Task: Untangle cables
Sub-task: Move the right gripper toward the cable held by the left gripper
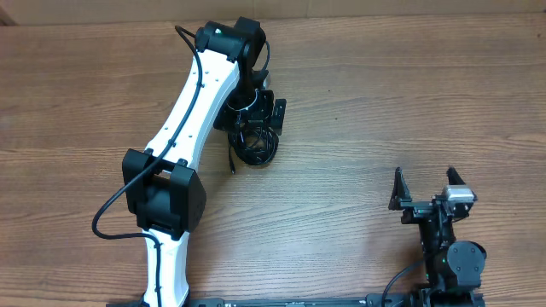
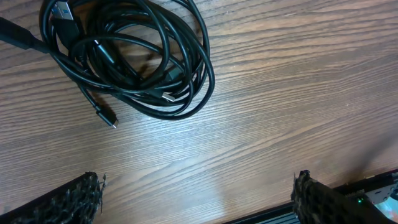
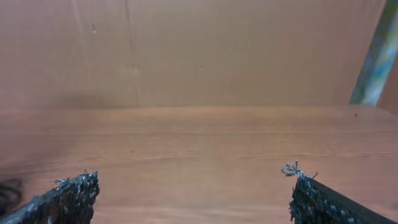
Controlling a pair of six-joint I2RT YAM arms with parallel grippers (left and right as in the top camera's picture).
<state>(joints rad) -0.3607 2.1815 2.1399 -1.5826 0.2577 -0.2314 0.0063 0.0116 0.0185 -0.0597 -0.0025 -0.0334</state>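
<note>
Next, I close my left gripper on the near side (image 1: 258, 159) (image 2: 170, 106) of the coiled cable bundle, where several cords run together near a loose plug end.
The cables (image 1: 253, 145) are a small coiled bundle of thin black cords on the wooden table, just left of the middle. In the left wrist view the bundle (image 2: 134, 59) fills the upper left, with loose plug ends sticking out at its lower left and inside the coil. My left gripper (image 1: 256, 111) hovers over the far side of the bundle; its jaws (image 2: 196, 193) are wide open and empty, with the cords on the table below. My right gripper (image 1: 426, 183) sits at the near right, open and empty (image 3: 196, 193), far from the bundle.
The white left arm (image 1: 183, 128) reaches diagonally across the left half of the wooden table (image 1: 384, 94). A brown wall (image 3: 199, 50) stands behind the table's far edge in the right wrist view.
</note>
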